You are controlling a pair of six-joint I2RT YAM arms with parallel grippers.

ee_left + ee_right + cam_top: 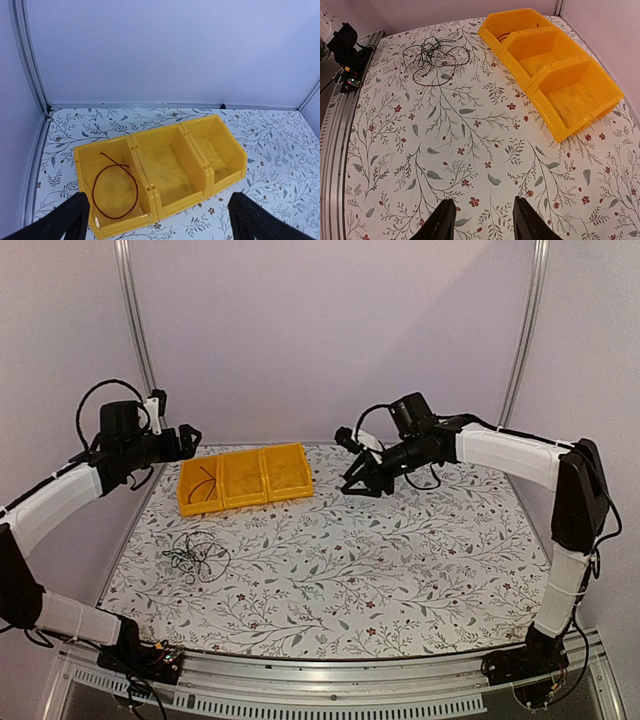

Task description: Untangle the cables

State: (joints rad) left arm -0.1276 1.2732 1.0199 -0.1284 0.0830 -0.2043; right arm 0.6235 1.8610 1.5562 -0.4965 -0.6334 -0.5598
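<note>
My left gripper is going to close on the red cable's wide loop (198,555) where it meets the tangle of black cables in front of the row of yellow bins.
A loose tangle of thin black cables (196,555) and a red cable with a wide loop lies on the flowered table near the left edge, also seen in the right wrist view (435,55). Another thin dark reddish cable (115,187) lies coiled in the left compartment of the yellow bin row (185,201), visible from above too (205,485). My left gripper (159,196) hovers high above the table, in front of the bins, jaws wide open and empty (190,438). My right gripper (482,207) (362,480) hangs open over bare table, right of the bins, holding nothing.
The three-compartment yellow bin row (245,504) stands at the back left; its middle and right compartments look empty (540,100). A metal rail (330,680) runs along the near edge. White walls and frame posts (135,320) close in the back and sides.
</note>
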